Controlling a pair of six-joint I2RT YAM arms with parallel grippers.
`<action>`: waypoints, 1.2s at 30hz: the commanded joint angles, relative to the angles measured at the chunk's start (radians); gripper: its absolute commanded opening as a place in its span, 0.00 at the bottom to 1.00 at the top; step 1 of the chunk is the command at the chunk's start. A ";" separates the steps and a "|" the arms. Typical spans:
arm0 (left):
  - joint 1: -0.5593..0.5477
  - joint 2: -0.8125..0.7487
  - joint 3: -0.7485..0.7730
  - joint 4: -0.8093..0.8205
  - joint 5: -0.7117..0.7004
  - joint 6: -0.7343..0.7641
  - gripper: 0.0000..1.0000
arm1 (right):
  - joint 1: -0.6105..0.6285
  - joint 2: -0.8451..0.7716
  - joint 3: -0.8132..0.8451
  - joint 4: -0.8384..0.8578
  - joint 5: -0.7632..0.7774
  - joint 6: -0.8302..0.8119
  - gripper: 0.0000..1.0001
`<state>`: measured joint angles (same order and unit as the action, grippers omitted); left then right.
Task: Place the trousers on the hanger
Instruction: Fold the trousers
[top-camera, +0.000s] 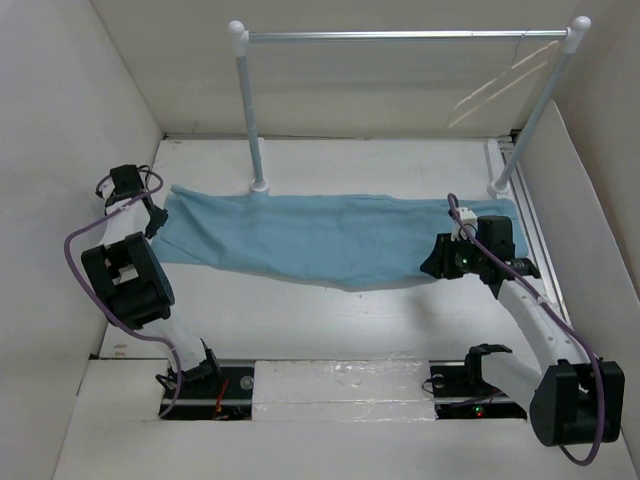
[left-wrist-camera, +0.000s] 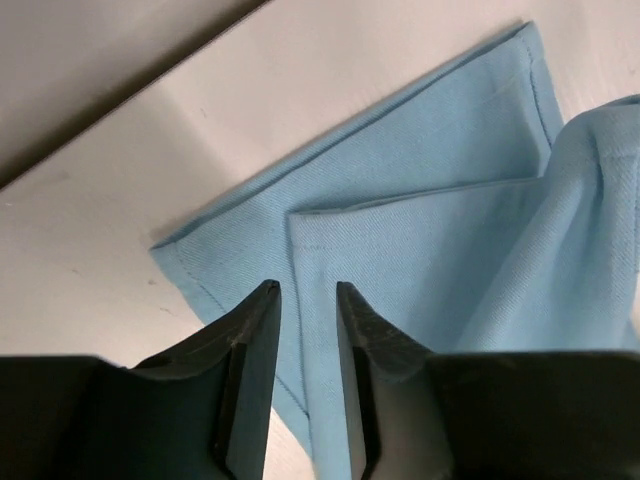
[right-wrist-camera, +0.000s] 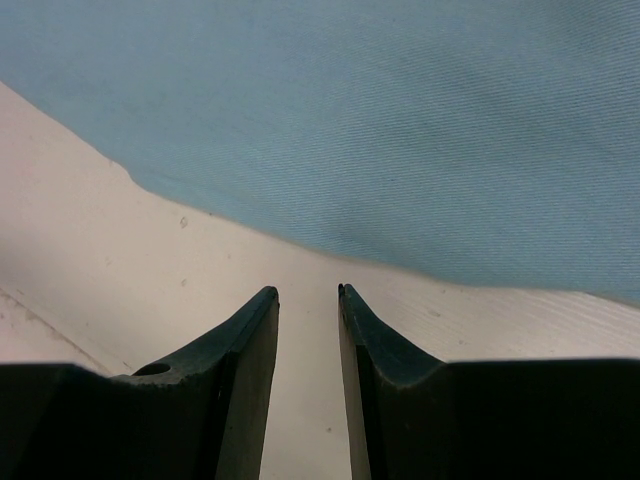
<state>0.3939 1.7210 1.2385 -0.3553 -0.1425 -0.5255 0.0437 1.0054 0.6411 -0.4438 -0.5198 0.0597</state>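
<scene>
Next, my left gripper grabs the upper leg's edge (left-wrist-camera: 301, 282) and pulls the corners together, because the upper trouser leg's corner falls short of the lower leg's corner.
The light blue trousers (top-camera: 320, 240) lie flat across the table, stretched from left to right. Their hemmed leg ends (left-wrist-camera: 420, 200) fill the left wrist view. My left gripper (top-camera: 155, 218) is at the trousers' left end. Its jaws (left-wrist-camera: 307, 290) stand slightly open over the hem edge, and the cloth lies flat beneath them. My right gripper (top-camera: 435, 262) is at the trousers' right end, near their front edge. In the right wrist view it is slightly open (right-wrist-camera: 307, 292) over bare table, just short of the cloth (right-wrist-camera: 400, 130). The thin cream-white hanger (top-camera: 500, 85) hangs from the rail at the back right.
A tall rail with a silver bar (top-camera: 400, 36) and white posts stands at the back, its feet (top-camera: 260, 186) touching the trousers' far edge. White walls close in the table on the left, back and right. Purple cables loop off both arms.
</scene>
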 joint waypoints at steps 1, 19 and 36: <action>0.002 0.035 0.006 -0.028 0.047 0.019 0.26 | 0.024 0.004 0.048 0.028 -0.014 -0.014 0.36; 0.002 0.144 0.030 0.039 0.123 0.001 0.26 | 0.107 -0.013 0.025 0.027 0.029 0.012 0.36; 0.002 0.092 0.064 -0.005 0.038 0.015 0.00 | 0.116 -0.004 0.061 0.010 0.029 0.005 0.37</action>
<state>0.3935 1.8835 1.2533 -0.3328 -0.0437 -0.5213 0.1509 1.0077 0.6506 -0.4465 -0.4892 0.0711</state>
